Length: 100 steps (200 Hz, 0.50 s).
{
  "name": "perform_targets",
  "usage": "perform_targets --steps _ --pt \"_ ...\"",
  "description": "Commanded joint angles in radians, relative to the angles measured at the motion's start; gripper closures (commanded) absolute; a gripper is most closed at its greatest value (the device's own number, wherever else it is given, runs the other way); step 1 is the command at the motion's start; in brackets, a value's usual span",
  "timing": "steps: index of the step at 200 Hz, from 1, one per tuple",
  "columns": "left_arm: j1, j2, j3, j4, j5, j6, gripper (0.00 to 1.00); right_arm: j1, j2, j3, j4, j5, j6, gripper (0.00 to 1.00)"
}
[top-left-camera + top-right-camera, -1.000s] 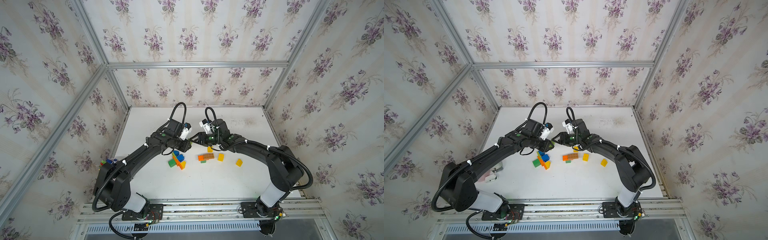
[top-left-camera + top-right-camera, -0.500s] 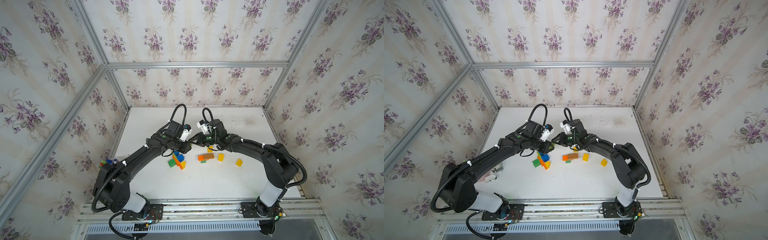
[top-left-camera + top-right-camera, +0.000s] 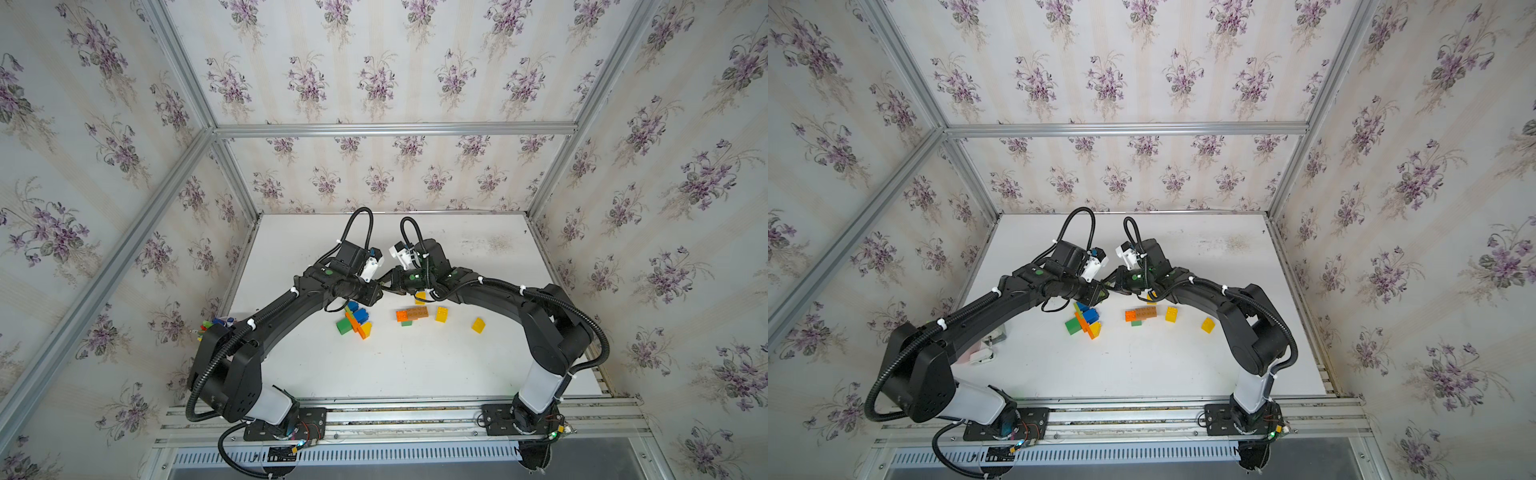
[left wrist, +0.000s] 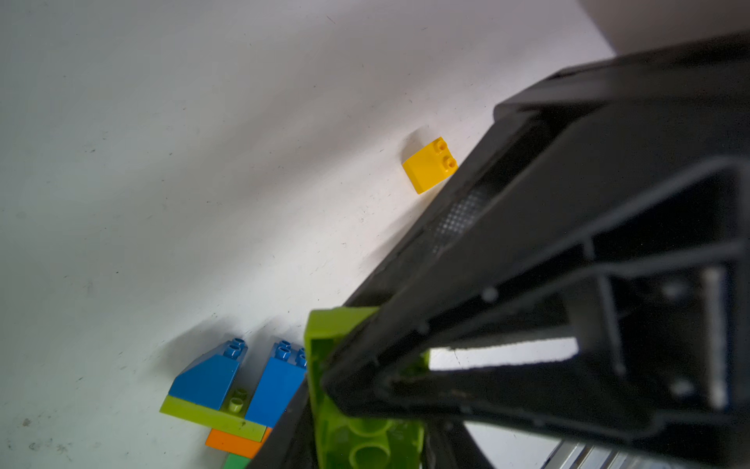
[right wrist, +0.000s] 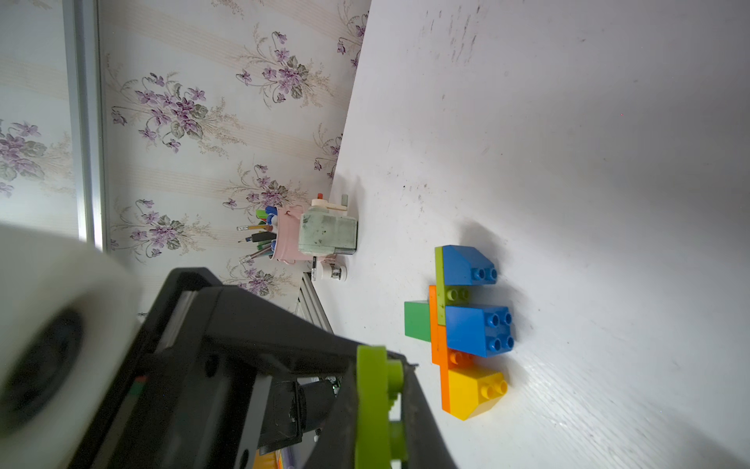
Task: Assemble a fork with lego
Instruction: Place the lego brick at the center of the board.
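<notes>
My right gripper is pinching the lime green plate across its studs and bottom side. Next, I lay the plate flat and then take it by its long sides [image 5: 371,410].
Both grippers meet above the middle of the table on one lime green lego plate [image 4: 365,440] [image 5: 370,406]. My left gripper [image 4: 365,410] [image 3: 379,291] has a finger against each side of the plate. From the opposite side my right gripper [image 5: 381,367] [image 3: 390,286] is shut on its edge, studs towards one finger. Below them lies a joined cluster of blue, lime, orange, green and yellow bricks [image 3: 356,321] [image 5: 466,325]. An orange and brown oblong pair [image 3: 411,313] and loose yellow bricks [image 3: 441,314] [image 3: 478,325] [image 4: 430,164] lie to its right.
A pink cup of pens [image 5: 280,239] [image 3: 214,324] and a grey-green box [image 5: 326,235] [image 3: 994,334] stand at the table's left edge. A small green brick [image 3: 406,323] sits by the brown one. Papered walls close the table on three sides.
My right gripper has moved left to meet the left gripper and has shut on the lime plate. The left arm has hardly moved. The bricks on the table lie as before.
</notes>
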Motion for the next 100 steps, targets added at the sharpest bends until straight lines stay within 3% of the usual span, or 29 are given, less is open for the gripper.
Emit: perform_targets --steps 1,22,33,53,100 --pt "0.002 -0.017 -0.007 0.020 -0.002 -0.010 0.54 0.000 -0.003 0.013 -0.034 0.033 -0.021 0.86" --pt "0.009 -0.036 -0.011 0.008 0.013 -0.018 0.45 -0.008 -0.019 0.028 -0.078 0.079 -0.061 0.86" --pt "0.017 -0.056 -0.018 0.011 0.028 -0.032 0.35 -0.010 -0.033 0.039 -0.112 0.119 -0.094 0.87" --pt "0.042 -0.125 -0.045 0.026 0.078 -0.062 0.25 -0.012 -0.066 0.050 -0.169 0.202 -0.153 0.87" --pt "0.183 -0.275 -0.154 0.078 0.245 -0.208 0.19 0.007 -0.216 -0.010 -0.271 0.406 -0.335 0.88"
